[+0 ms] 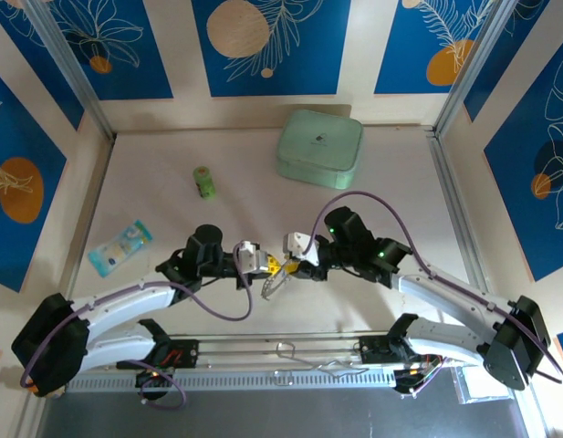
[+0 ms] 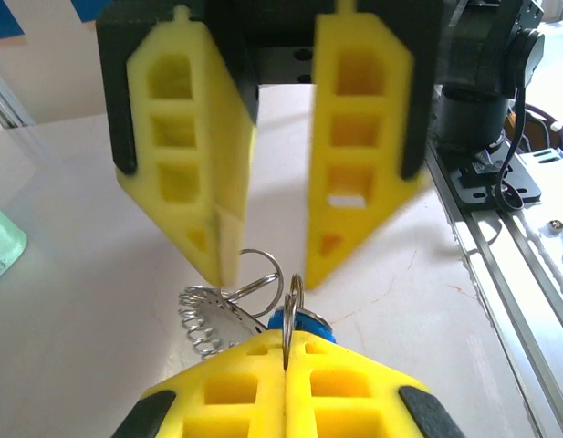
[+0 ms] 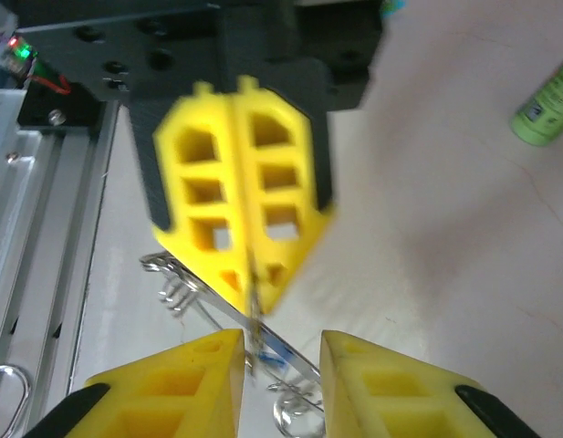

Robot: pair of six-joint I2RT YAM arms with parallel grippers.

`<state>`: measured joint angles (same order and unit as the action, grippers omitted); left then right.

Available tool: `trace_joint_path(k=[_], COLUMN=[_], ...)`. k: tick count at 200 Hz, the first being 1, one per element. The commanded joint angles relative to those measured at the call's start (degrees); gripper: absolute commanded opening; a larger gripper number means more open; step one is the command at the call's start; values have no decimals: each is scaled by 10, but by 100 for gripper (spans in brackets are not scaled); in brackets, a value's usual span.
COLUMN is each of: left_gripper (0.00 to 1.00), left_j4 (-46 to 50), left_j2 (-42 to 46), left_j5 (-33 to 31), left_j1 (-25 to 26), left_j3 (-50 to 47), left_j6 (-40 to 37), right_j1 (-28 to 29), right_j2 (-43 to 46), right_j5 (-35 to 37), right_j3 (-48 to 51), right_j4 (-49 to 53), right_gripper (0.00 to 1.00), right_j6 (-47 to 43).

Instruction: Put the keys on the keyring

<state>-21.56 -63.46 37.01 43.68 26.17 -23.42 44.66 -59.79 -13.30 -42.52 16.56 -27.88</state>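
Next, I pinch the silvery ring (image 3: 255, 319) with my right gripper before my left gripper opens, as the flat piece slants between my right gripper's fingers with the silvery ring off-centre.
My left gripper (image 1: 259, 265) (image 2: 287, 342) is shut on a thin silvery ring (image 2: 291, 301), seen edge-on. A blue piece on a flat metal strip (image 2: 307, 323) sits right behind that ring. Beside it hangs the keyring (image 2: 203, 319) with its coiled links, plus a small loop (image 2: 255, 276). The bunch dangles below both grippers (image 1: 274, 285). My right gripper (image 1: 297, 266) (image 3: 281, 351) faces the left one and stands open, its fingers (image 3: 194, 379) either side of a flat silver strip (image 3: 295, 351) without pinching it. The left gripper (image 3: 249, 292) shows opposite, shut.
A mint-green case (image 1: 320, 146) stands at the back. A green cylinder (image 1: 204, 182) (image 3: 546, 114) lies left of it, a blue-white packet (image 1: 119, 246) at the far left. A metal rail (image 1: 281, 365) with a loose wire hook (image 1: 286, 349) runs along the near edge.
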Motion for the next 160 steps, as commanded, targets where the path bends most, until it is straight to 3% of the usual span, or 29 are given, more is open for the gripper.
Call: trace_joint_path(k=[1, 65, 160], left_gripper=[0, 0, 0], left_j4=[-83, -95, -116], left_j2=[14, 5, 5], left_j5=[13, 7, -11], left_j1=[3, 3, 4], left_j3=[-21, -17, -19], left_j6=[27, 33, 27], right_j1=[-8, -7, -5], right_j2=[16, 17, 12], right_j5=[-29, -54, -20], right_j3=[23, 24, 27], right_j4=[-27, -25, -46], right_gripper=[29, 29, 28], right_j6=[40, 47, 40])
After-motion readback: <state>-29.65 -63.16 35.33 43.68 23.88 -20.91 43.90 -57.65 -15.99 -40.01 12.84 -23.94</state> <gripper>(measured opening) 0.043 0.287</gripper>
